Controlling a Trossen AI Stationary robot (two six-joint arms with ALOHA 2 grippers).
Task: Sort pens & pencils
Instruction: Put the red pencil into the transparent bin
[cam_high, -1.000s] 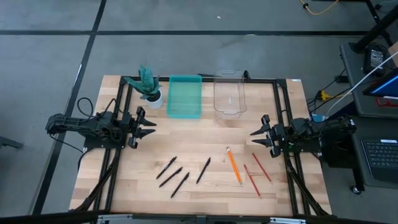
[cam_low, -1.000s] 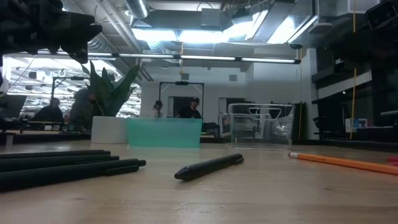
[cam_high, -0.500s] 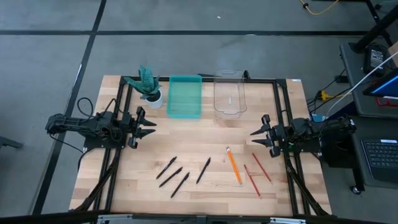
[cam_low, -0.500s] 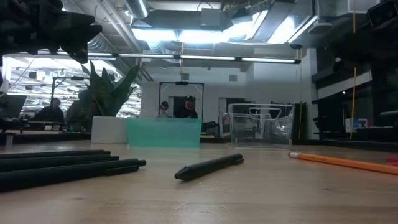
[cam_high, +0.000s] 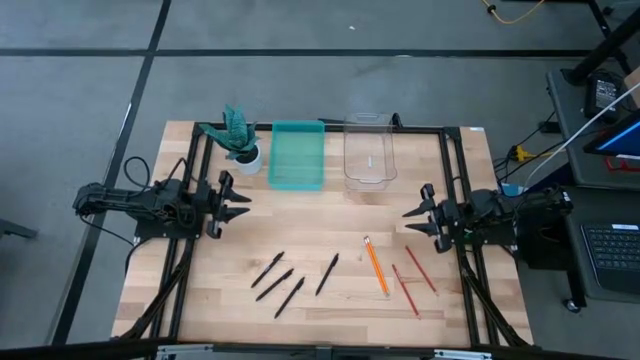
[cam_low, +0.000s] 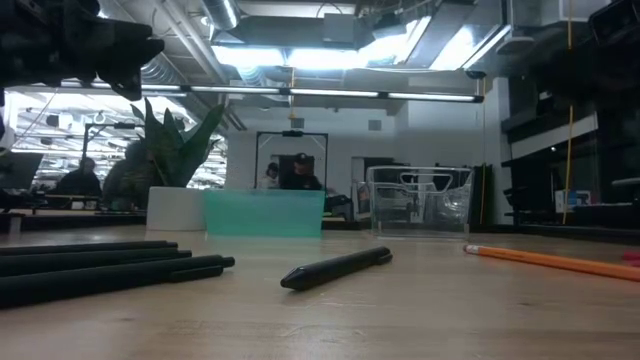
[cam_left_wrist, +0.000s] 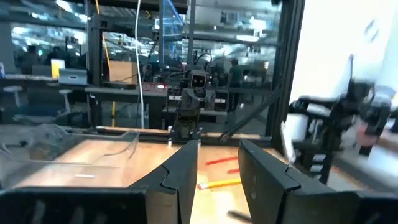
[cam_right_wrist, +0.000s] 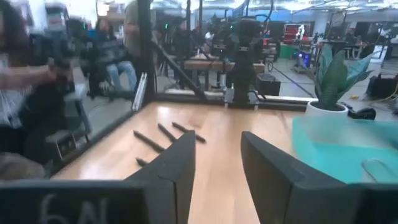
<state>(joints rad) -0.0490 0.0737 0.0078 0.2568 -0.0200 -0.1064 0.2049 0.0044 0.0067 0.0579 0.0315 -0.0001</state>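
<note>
The robot's right gripper needs to close on the middle of the red pencil (cam_high: 418, 265) that is lying farther away from the orange pencil.
Several black pens (cam_high: 288, 278) lie flat on the wooden table (cam_high: 330, 220), near its front, left of centre; the low view shows them (cam_low: 335, 268) lying too. Right of them lie two orange pencils, side by side (cam_high: 376, 266), and two red pencils (cam_high: 412, 280). My left gripper (cam_high: 240, 203) hovers open at the table's left edge, fingers pointing level toward the right. My right gripper (cam_high: 412, 222) hovers open at the right edge, pointing left. Both are clear of everything.
A teal tray (cam_high: 297, 156) and a clear plastic bin (cam_high: 368, 152) stand at the far side, with a small potted plant (cam_high: 240, 135) to their left. A black frame (cam_high: 330, 127) runs along the table's far and side edges. People show in the room beyond.
</note>
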